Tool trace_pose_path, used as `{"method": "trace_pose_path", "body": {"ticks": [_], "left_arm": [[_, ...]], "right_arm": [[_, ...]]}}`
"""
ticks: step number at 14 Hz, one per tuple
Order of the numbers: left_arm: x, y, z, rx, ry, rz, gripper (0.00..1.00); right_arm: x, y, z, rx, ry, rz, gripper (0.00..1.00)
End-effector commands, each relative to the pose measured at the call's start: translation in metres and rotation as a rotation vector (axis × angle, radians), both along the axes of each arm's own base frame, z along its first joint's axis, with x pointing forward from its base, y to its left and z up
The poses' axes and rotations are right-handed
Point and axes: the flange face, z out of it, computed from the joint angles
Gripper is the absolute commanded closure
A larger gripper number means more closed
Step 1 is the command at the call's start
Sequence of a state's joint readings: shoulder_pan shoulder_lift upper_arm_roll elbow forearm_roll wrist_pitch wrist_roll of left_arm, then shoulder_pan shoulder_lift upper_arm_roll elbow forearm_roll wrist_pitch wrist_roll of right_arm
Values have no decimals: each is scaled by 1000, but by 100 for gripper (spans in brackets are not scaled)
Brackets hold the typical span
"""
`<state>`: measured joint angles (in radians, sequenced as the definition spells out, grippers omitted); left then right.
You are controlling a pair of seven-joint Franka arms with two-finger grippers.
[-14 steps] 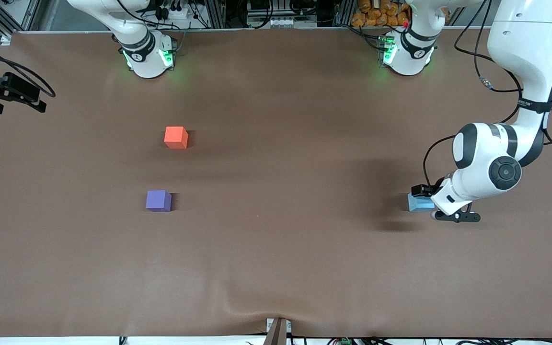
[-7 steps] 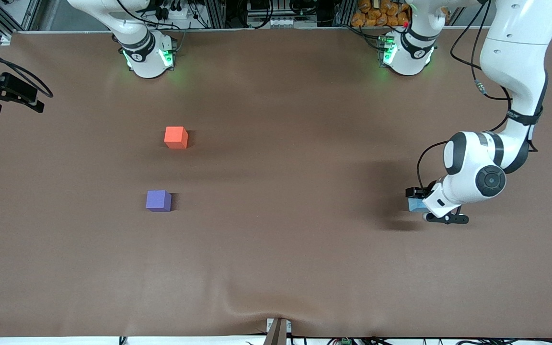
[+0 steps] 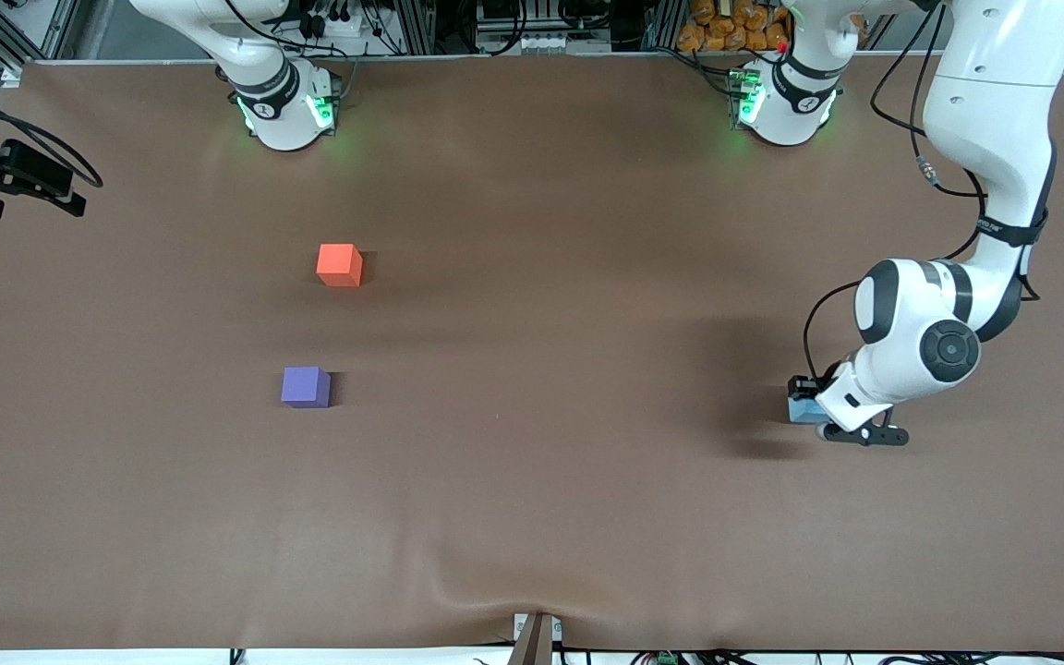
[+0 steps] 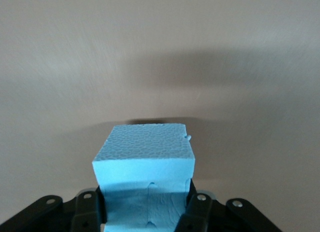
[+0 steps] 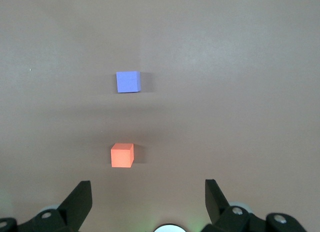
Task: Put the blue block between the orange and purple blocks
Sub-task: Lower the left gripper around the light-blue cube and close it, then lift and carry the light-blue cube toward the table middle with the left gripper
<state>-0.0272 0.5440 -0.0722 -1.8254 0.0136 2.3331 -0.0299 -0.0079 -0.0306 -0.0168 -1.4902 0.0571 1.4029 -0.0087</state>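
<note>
I will let go of the blue block, now low over the brown table, with my left gripper on the brown table's bare middle (image 3: 519,318), short of the orange block.
The blue block (image 3: 805,409) is a light sky-blue cube at the left arm's end of the table. My left gripper (image 3: 809,406) is shut on it, with a finger on each side of it in the left wrist view (image 4: 145,194), low over the brown table. The orange block (image 3: 340,264) and the purple block (image 3: 306,386) sit apart toward the right arm's end, the purple one nearer the front camera. Both also show in the right wrist view, the orange one (image 5: 122,155) and the purple one (image 5: 128,82). My right gripper (image 5: 147,197) is open and empty, high above them.
A bare stretch of brown table cover (image 3: 541,369) lies between the blue block and the other two cubes. My black right gripper shows in the air at the left edge of the front view. A ripple in the cover (image 3: 495,591) lies by the front edge.
My left arm's wrist has shifted, and the gripper with the blue block now shows slightly lower in the front view. The orange and purple blocks have not moved.
</note>
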Motion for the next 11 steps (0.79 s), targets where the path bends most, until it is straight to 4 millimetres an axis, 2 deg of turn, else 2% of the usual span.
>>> {"method": "trace_pose_path", "body": {"ticks": [1, 3, 4, 6, 8, 10, 11], "left_arm": [[1, -27, 64, 7, -54, 71, 77], [5, -54, 104, 9, -55, 140, 76], [5, -76, 119, 15, -24, 150, 76], [-4, -129, 135, 25, 10, 181, 76], [-25, -196, 135, 28, 11, 217, 76], [-55, -265, 117, 41, 35, 230, 75], [-64, -297, 114, 37, 29, 236, 75]], "right_arm": [[1, -3, 3, 15, 2, 2, 0], [1, -2, 3, 18, 4, 2, 0], [1, -2, 3, 18, 4, 2, 0], [0, -4, 3, 20, 5, -1, 0], [0, -4, 2, 20, 9, 1, 0], [0, -7, 2, 22, 13, -6, 0], [0, -7, 2, 22, 13, -6, 0]]}}
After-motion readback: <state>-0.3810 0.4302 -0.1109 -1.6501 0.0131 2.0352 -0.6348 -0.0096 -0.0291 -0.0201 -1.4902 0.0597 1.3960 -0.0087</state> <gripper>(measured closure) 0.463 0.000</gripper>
